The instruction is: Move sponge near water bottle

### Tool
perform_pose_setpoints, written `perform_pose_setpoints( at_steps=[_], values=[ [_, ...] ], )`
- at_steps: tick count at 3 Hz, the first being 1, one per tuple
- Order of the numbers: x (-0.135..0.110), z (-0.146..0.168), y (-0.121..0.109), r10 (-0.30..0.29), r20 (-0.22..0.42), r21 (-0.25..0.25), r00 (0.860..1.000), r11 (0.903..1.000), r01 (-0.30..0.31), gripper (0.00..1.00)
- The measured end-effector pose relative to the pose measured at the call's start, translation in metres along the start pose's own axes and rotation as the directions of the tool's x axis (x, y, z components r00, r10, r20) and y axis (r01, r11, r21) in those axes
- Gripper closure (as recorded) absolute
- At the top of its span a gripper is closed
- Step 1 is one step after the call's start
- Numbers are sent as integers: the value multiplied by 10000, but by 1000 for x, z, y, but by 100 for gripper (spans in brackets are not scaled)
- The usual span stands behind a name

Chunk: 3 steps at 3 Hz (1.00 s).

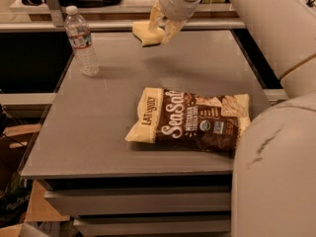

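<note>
Next, I release the sponge with my gripper on the grey table's far edge (106, 50), next to the water bottle.
The sponge (146, 34) is a pale yellow block held in the air over the far edge of the grey table (98, 132). My gripper (163, 29) comes down from the top and is shut on the sponge, its yellowish fingers (173, 31) on either side of it. The water bottle (81, 42), clear with a white cap and a label band, stands upright at the table's far left corner, to the left of the sponge and apart from it.
A brown and cream chip bag (190, 120) lies flat on the table's near right part. My white arm (276, 58) fills the right side. A shelf or counter edge (123, 6) runs behind the table. Cardboard (19, 211) sits on the floor at lower left.
</note>
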<state>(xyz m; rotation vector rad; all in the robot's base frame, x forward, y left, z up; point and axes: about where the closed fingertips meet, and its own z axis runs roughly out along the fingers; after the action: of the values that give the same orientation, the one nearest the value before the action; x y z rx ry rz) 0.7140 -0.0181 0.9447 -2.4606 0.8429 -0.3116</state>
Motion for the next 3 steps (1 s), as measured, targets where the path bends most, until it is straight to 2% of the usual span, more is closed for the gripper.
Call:
perform_pose_setpoints(
  at_steps=[2, 3],
  values=[
    [-31, 38, -26, -930, 521, -84, 9943, 9956, 936, 100],
    [-41, 49, -39, -1089, 517, 74, 9927, 9941, 1087, 100]
  ],
)
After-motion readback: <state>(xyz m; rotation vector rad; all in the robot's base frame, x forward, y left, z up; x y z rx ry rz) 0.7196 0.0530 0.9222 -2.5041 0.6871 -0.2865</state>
